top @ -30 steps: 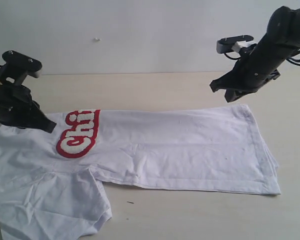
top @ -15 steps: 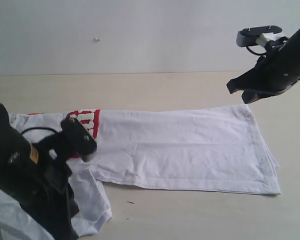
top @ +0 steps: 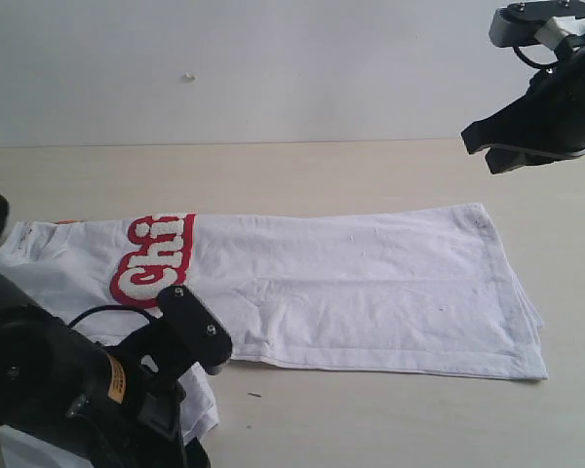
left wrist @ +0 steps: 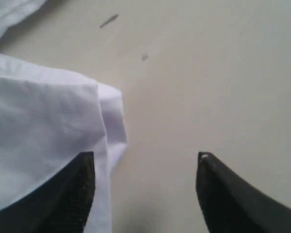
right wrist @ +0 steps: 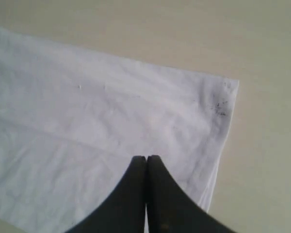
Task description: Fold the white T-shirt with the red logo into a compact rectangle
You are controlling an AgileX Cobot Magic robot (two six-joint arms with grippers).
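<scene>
The near sleeve pokes out past the front edge of the folded T-shirt, so next my left gripper pinches the sleeve's hem (left wrist: 111,130) and folds the sleeve back over the T-shirt.
The white T-shirt (top: 370,292) lies flat on the table, folded lengthwise into a long strip, its hem toward the right. The red logo (top: 154,261) shows only as "Chi" near the left end. My left arm (top: 78,390) is low at the front left over the near sleeve. In the wrist view my left gripper (left wrist: 145,160) stands open, one finger (left wrist: 80,194) over the sleeve's hem (left wrist: 109,121), the other over bare table. My right gripper (top: 483,146) hangs high above the back right, apart from the shirt. Its jaws (right wrist: 146,158) are shut and empty above the hem corner (right wrist: 223,102).
The beige table (top: 370,419) runs past the shirt at front and right. A white wall (top: 273,68) stands behind. A small dark speck (top: 253,395) lies on the table near the sleeve.
My left arm swung from the far-left collar end to the near sleeve at the front, and its jaws opened. My right arm rose and drew back to the right, jaws shut.
</scene>
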